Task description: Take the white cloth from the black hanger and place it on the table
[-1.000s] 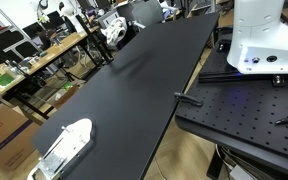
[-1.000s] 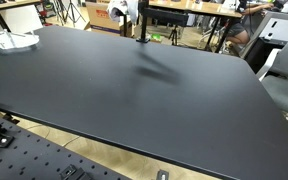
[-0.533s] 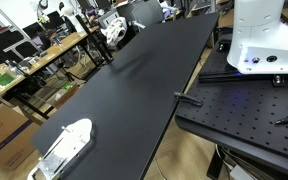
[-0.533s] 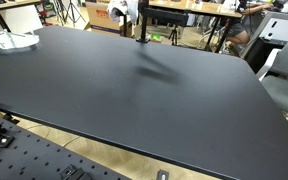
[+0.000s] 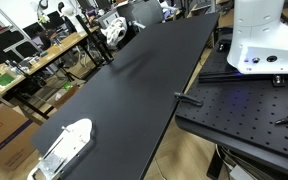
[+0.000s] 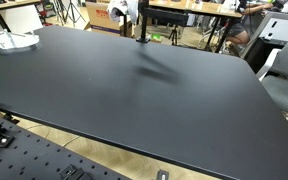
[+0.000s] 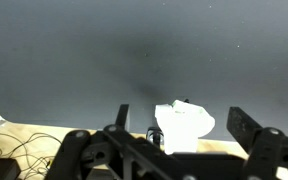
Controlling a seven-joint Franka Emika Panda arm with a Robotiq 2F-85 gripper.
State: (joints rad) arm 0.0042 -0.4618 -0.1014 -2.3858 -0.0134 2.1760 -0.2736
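The top of the white cloth [image 5: 112, 21] [image 7: 188, 114] hangs on the black hanger at the table's far edge, and I will close my gripper on it there.
The white cloth [image 7: 184, 124] hangs on the black hanger [image 6: 141, 24] at the far edge of the long black table [image 6: 144, 90]. It also shows in both exterior views [image 5: 116, 30] [image 6: 127, 10]. In the wrist view my gripper [image 7: 179, 112] is open and empty. Its two dark fingers [image 7: 246, 126] frame the cloth from a distance, well short of it. Only a small dark part of the hanger [image 7: 154, 135] shows beside the cloth in the wrist view. The gripper does not show in either exterior view.
A white and clear object [image 5: 64, 146] lies at the table's other end, also seen in an exterior view [image 6: 9, 41]. The robot's white base [image 5: 264, 35] stands on a perforated black plate [image 5: 244, 110] beside the table. Cluttered benches and chairs lie beyond the table.
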